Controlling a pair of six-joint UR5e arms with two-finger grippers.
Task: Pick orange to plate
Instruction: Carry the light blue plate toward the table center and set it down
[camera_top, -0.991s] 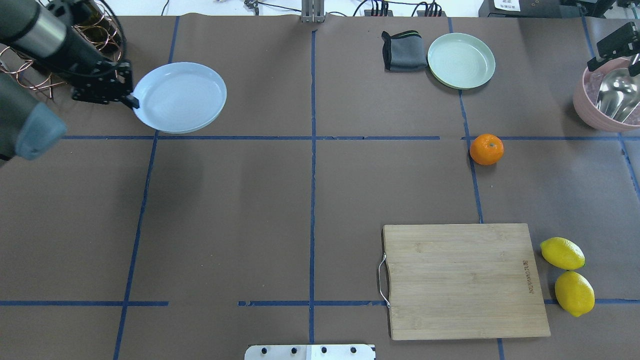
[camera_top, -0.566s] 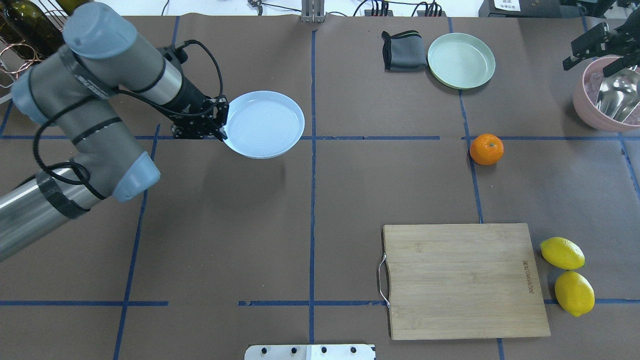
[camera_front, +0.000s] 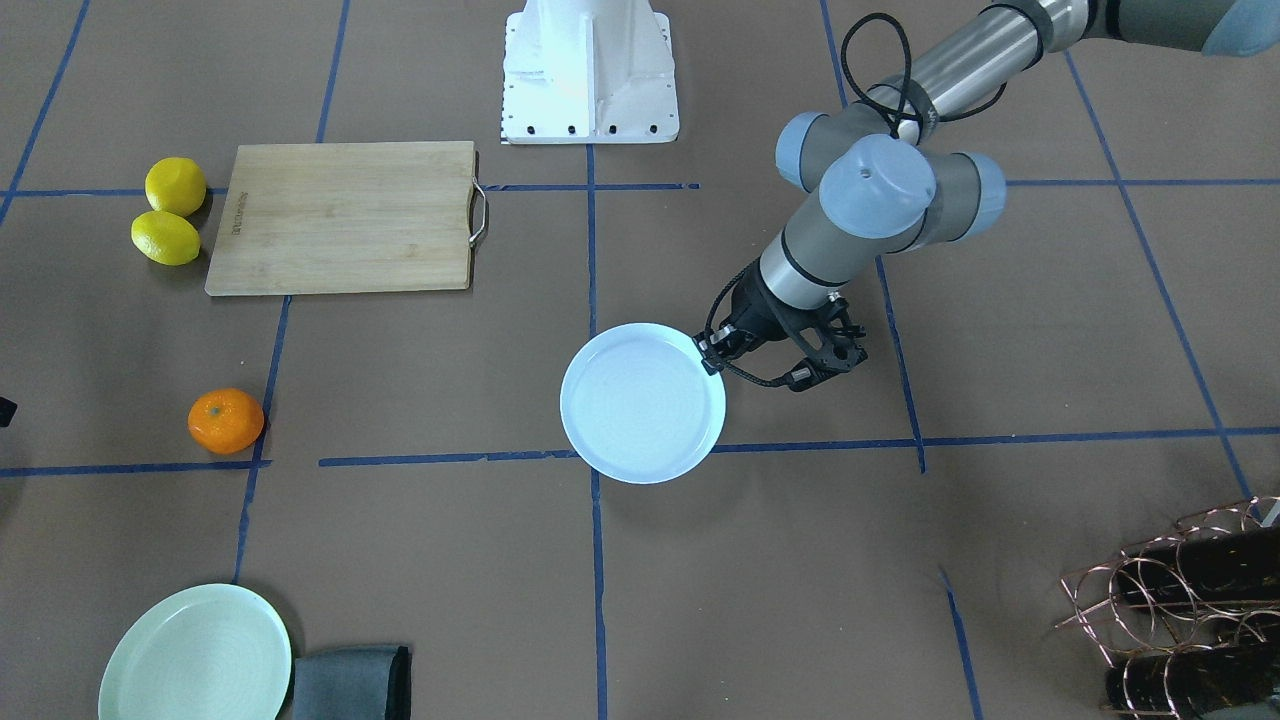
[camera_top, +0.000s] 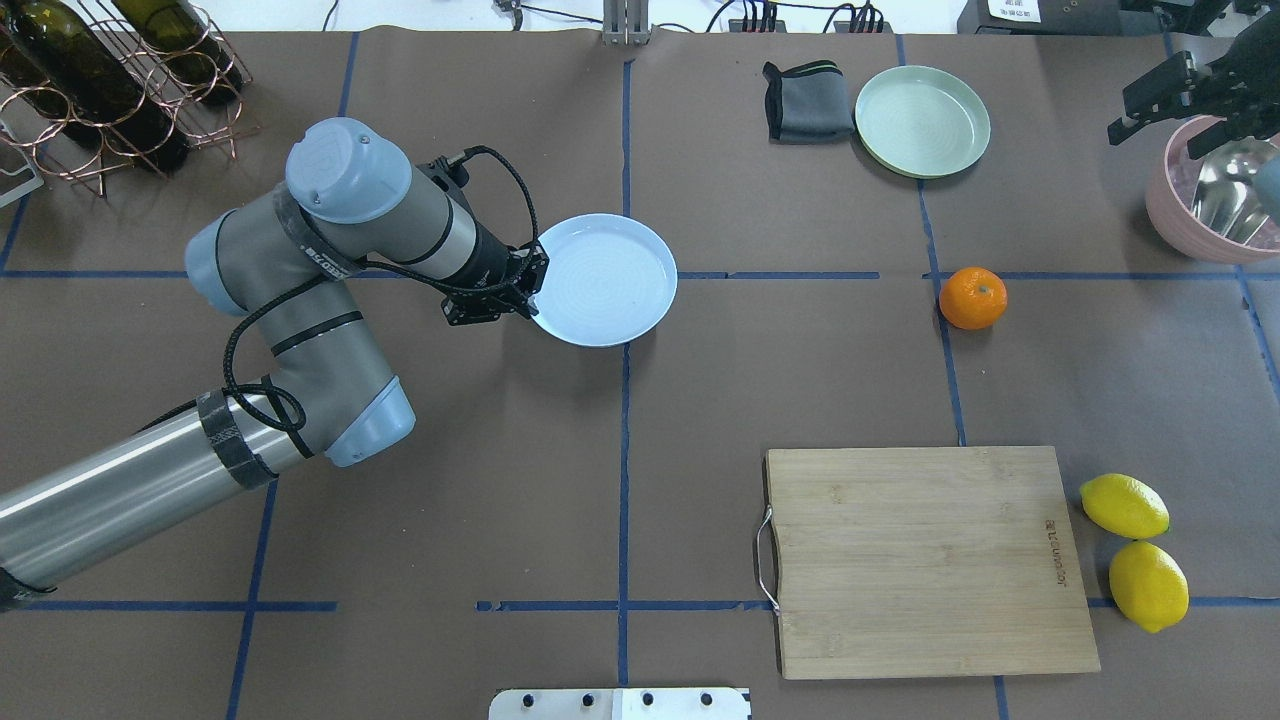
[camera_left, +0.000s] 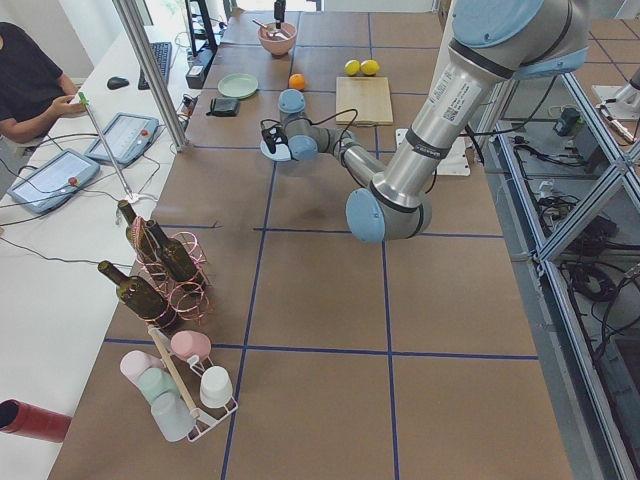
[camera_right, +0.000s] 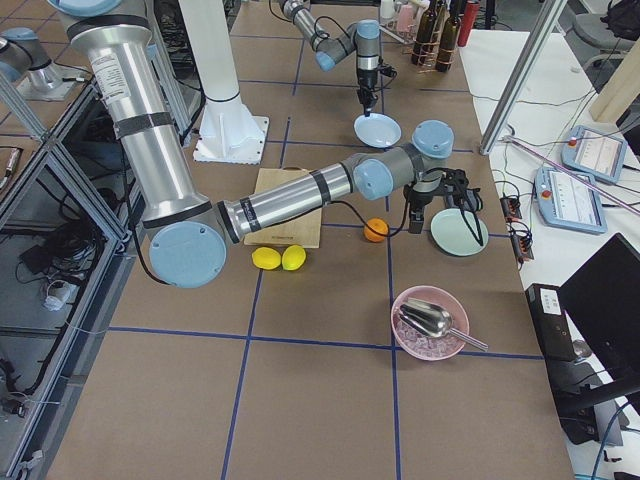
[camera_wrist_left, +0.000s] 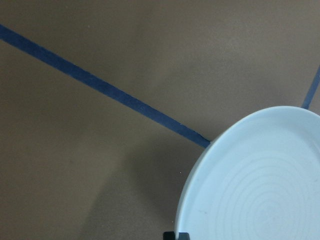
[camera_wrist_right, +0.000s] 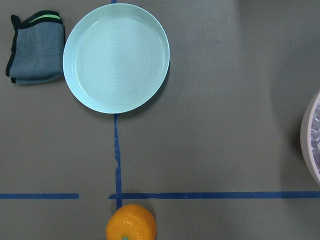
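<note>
I will move my right gripper next to the orange beside the blue tape line, and there I will close it around the orange's sides (camera_front: 227, 416) (camera_wrist_right: 131, 223).
The orange (camera_top: 973, 298) sits on the table right of centre, beside a blue tape line; it also shows as the orange (camera_front: 226, 420) and at the bottom edge of the right wrist view as the orange (camera_wrist_right: 131, 223). My left gripper (camera_top: 530, 295) is shut on the left rim of the pale blue plate (camera_top: 605, 280), which hangs slightly above the table near the centre line, with its shadow beneath it. The plate (camera_front: 643, 402) is empty. My right gripper (camera_top: 1155, 138) hovers high above the table between the orange and a pink bowl, its dark fingers apart.
A mint-green plate (camera_top: 922, 121) and a folded grey cloth (camera_top: 808, 100) lie at the back. A pink bowl (camera_top: 1175, 225) with a metal spoon stands far right. A wooden cutting board (camera_top: 930, 560) and two lemons (camera_top: 1124, 506) occupy the front right. A wine rack (camera_top: 110, 90) stands back left.
My left arm has carried the pale blue plate from the far left rightwards to the centre line. The right gripper has shifted a little to the left. The orange has stayed put.
</note>
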